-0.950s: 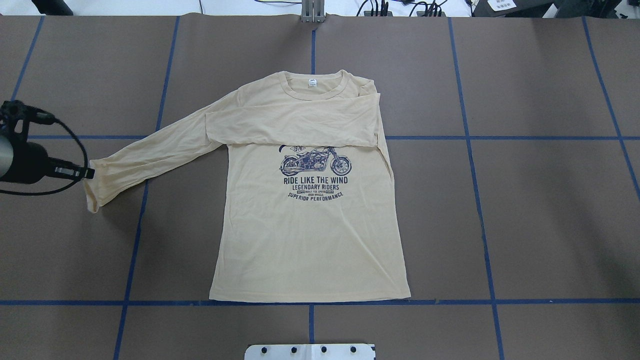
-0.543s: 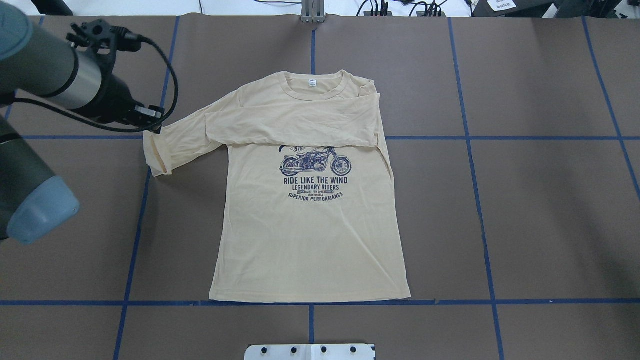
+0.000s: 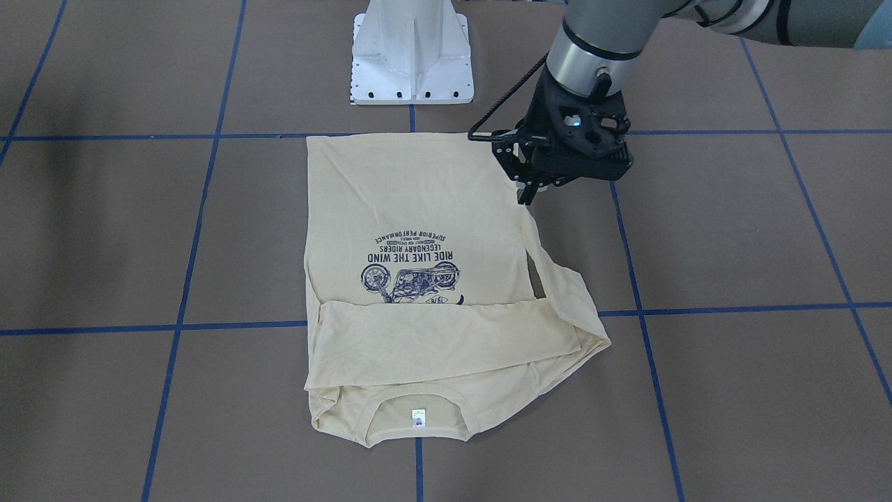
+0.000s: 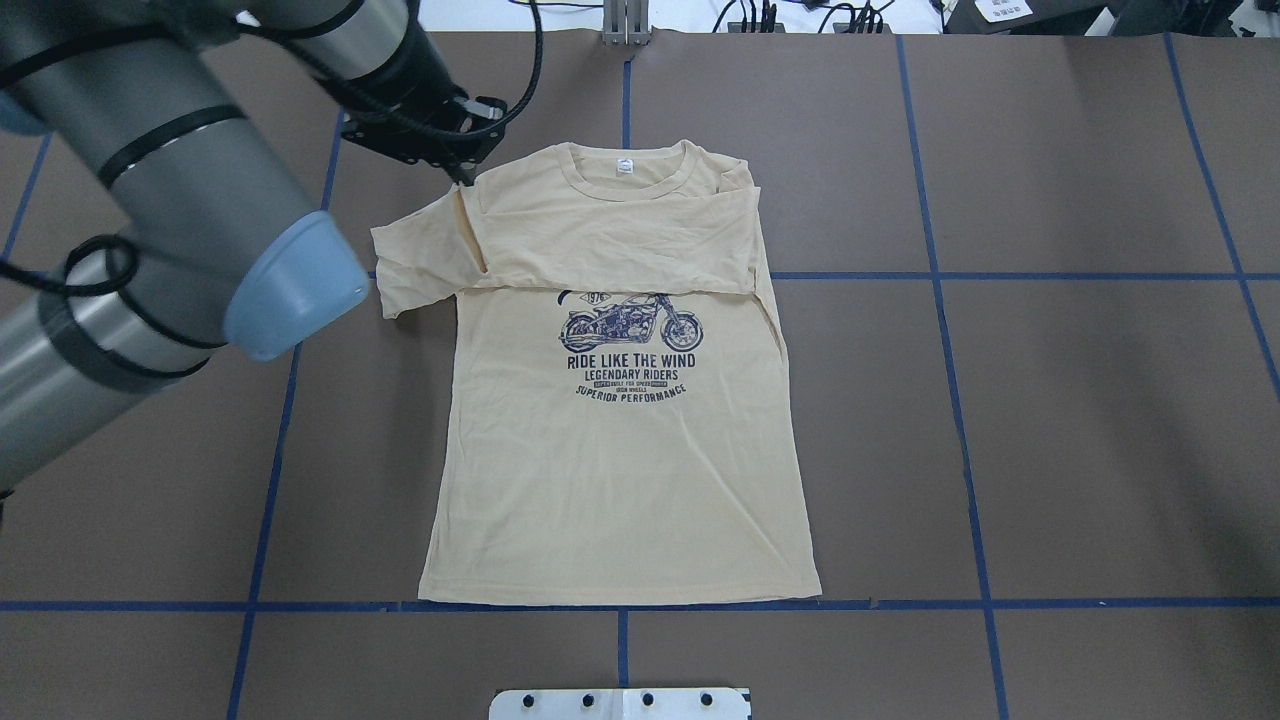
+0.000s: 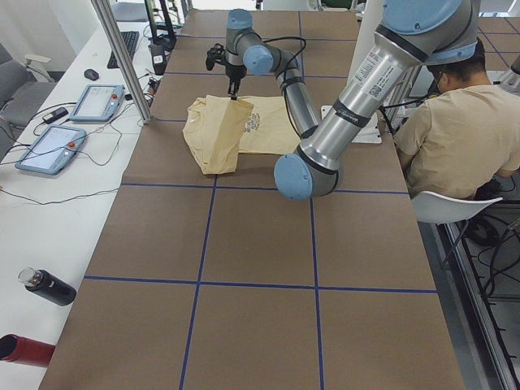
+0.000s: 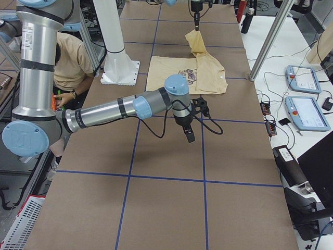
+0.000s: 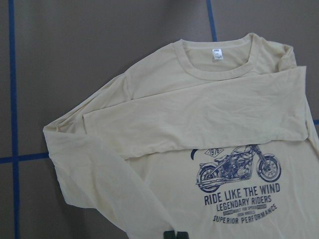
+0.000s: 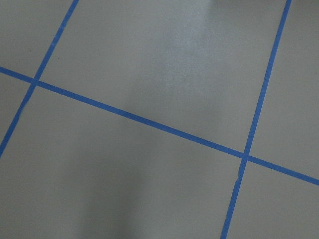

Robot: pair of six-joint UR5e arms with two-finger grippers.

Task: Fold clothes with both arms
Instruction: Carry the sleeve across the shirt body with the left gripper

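Next, I release the raised cuff, now held above the shirt's edge, on the folded sleeve's end at the opposite shoulder point(image 3: 321, 329) point(image 7: 302, 119) with my left gripper.
The cream-yellow long-sleeved shirt point(image 4: 620, 480) lies flat, motorcycle print up, collar and white neck label point(image 4: 624, 166) at the far side. One sleeve is folded across the chest point(image 4: 590, 245). My left gripper point(image 4: 462, 178) is shut on the cuff of the other sleeve point(image 4: 420, 260) and holds it raised over the shoulder. In the front-facing view the gripper point(image 3: 524, 197) hangs above the shirt's edge, the sleeve point(image 3: 564, 293) draping down. The left wrist view shows the fingertips point(image 7: 174, 235) closed on cloth. My right gripper point(image 6: 187, 136) hovers over bare table; I cannot tell if it is open.
The white pedestal point(image 3: 411, 49) stands at the near table edge. Blue tape lines point(image 4: 960, 400) grid the brown table. A seated person point(image 5: 455, 130) is beside the table. Control tablets point(image 5: 97, 101) and bottles point(image 5: 49, 286) lie on the side bench.
My left gripper has carried the sleeve cuff from the far left up and inward to the shirt's shoulder. The sleeve is now doubled over and lifted.
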